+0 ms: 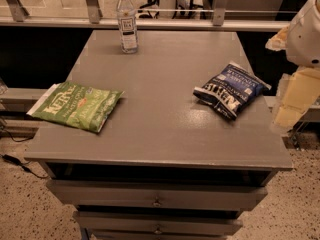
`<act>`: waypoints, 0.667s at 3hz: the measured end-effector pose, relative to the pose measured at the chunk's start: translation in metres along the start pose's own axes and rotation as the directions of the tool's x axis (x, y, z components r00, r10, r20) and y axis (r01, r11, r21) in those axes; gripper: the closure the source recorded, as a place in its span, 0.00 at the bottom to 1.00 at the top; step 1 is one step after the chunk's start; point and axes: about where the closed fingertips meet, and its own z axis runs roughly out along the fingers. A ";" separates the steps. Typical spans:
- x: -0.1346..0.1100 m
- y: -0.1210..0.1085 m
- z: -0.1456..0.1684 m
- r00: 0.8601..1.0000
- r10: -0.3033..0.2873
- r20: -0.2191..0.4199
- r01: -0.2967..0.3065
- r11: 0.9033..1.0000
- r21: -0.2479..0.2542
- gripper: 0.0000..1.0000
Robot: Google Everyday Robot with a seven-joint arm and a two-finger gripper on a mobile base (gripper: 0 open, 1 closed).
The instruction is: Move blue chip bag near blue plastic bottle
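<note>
The blue chip bag's middle [231, 91] is between its two ends. My gripper needs to go there next and close on it.
The blue chip bag [230, 89] lies flat on the right side of the grey table top [160, 114], dark navy with white lettering. The blue plastic bottle [127, 21] stands upright at the back of the table, left of center, clear with a white cap and a dark label. The two are far apart, on a diagonal across the table. My gripper [291, 104] hangs off the table's right edge, to the right of the chip bag and not touching it. The white arm joint [307, 31] sits above it.
A larger green chip bag [76, 106] lies on the table's left edge and overhangs it a little. Drawers [157, 201] sit below the front edge. A rail with metal posts [160, 23] runs behind the table.
</note>
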 end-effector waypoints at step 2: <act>-0.019 -0.005 0.020 0.996 -0.006 0.086 0.005 1.000 0.010 0.00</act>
